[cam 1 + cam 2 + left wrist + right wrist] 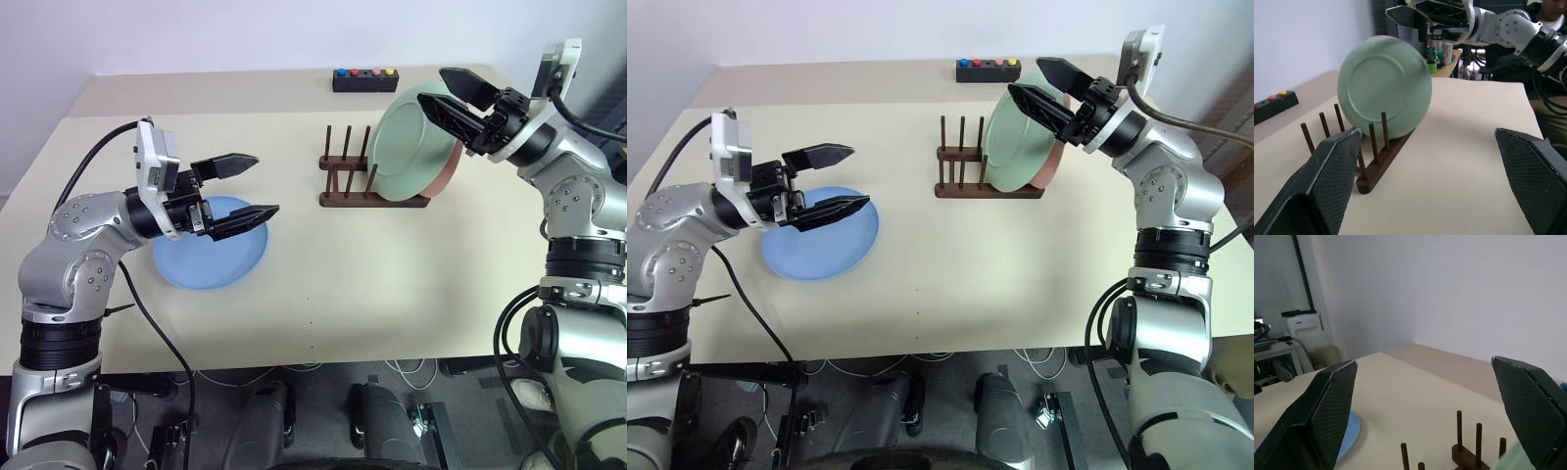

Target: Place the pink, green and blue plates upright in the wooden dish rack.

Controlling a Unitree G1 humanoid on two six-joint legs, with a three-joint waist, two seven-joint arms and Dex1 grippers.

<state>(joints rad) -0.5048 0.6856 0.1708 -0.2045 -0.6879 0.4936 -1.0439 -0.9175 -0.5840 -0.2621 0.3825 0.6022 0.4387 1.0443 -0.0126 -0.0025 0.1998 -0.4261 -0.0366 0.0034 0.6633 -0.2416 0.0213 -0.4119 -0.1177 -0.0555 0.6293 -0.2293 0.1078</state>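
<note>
My left gripper needs to grab the rim of the blue plate (156, 249) on the side that is farthest from the wooden dish rack.
The mint-green plate (411, 147) stands upright in the dark wooden dish rack (343, 186), leaning toward the right end. Behind it the pink plate (449, 171) shows as a rim, also upright in the rack. The light-blue plate (211, 259) lies flat on the table at the left. My left gripper (266, 183) hovers over the blue plate's right side, open and empty, pointing toward the rack. My right gripper (431, 85) is open and empty just above the green plate's top edge, clear of it. In the left wrist view the green plate (1383, 88) faces me between the pegs.
A black box with coloured buttons (364, 79) sits at the table's far edge behind the rack. Several free pegs (338, 147) stand at the rack's left end. The beige table (392, 284) spreads wide in front of the rack.
</note>
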